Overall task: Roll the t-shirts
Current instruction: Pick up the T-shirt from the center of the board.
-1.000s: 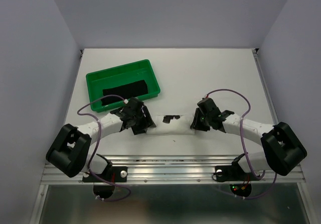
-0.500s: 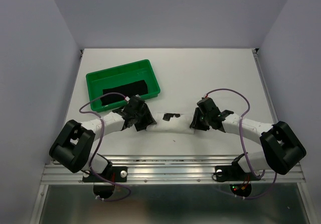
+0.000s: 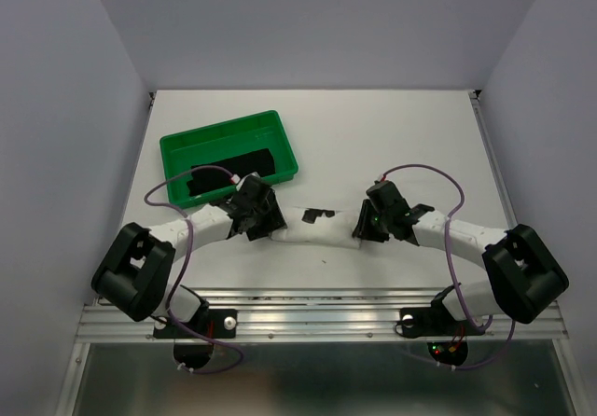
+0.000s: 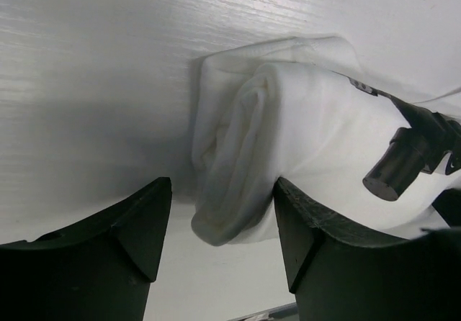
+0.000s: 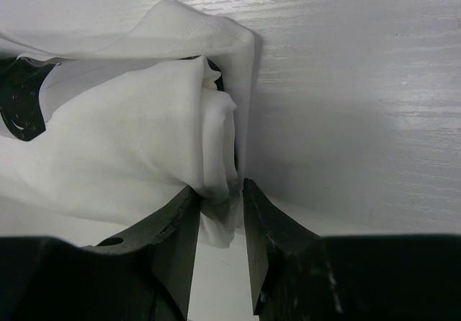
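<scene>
My left gripper is open at the very end of the white t-shirt, so next I pinch the roll farther in before (image 4: 252, 177) both grippers lift it.
The white t-shirt (image 3: 312, 227), with small black printed marks, lies as a long roll across the table between my two grippers. My left gripper (image 3: 265, 224) stands open around the roll's left end (image 4: 238, 155); one finger (image 4: 302, 220) touches the cloth and the other (image 4: 144, 220) stands apart from it. At the roll's right end (image 5: 137, 141), my right gripper (image 3: 360, 229) (image 5: 220, 190) is shut on a fold of fabric. The black t-shirt (image 3: 229, 167) lies folded in the green tray.
The green tray (image 3: 224, 125) sits at the back left, just beyond my left arm. The aluminium rail (image 3: 317, 304) runs along the near table edge. Grey walls close in on both sides.
The left gripper and the roll's left end have shifted slightly away from the near edge, toward the tray. The right gripper has stayed around the fabric and barely moved.
</scene>
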You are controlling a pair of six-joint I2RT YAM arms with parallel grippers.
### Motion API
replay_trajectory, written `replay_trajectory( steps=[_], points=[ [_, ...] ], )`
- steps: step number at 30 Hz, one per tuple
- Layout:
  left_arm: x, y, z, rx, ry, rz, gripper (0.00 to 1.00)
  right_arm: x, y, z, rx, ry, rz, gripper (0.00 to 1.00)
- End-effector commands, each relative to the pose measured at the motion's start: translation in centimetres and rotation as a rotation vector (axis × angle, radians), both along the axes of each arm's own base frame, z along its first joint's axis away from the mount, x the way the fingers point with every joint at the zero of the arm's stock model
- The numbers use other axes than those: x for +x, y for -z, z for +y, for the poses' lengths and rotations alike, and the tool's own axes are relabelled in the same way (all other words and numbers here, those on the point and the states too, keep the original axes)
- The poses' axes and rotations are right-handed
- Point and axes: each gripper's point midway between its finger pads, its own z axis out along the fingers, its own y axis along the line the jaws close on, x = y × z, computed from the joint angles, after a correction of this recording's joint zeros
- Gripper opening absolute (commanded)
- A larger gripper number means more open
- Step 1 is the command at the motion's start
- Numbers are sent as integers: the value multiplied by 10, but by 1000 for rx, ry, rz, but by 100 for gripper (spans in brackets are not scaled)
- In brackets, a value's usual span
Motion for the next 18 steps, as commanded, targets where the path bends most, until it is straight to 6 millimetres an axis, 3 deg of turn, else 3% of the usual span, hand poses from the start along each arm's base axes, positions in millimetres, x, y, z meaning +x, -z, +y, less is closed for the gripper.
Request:
replay_trajectory(
  steps=[1, 4, 11, 18],
  points=[
    [2, -9, 35, 184, -40, -34, 69, -16, 22, -22, -109, -6, 69, 36],
    [6, -11, 33, 177, -36, -46, 68, -15, 22, -22, -110, -6, 70, 36],
    [12, 10, 21, 162, 0, -27, 66, -13, 21, -21, -111, -6, 66, 36],
    [2, 23, -14, -17, 86, 13, 58, -16, 22, -21, -109, -13, 72, 36]
  ],
)
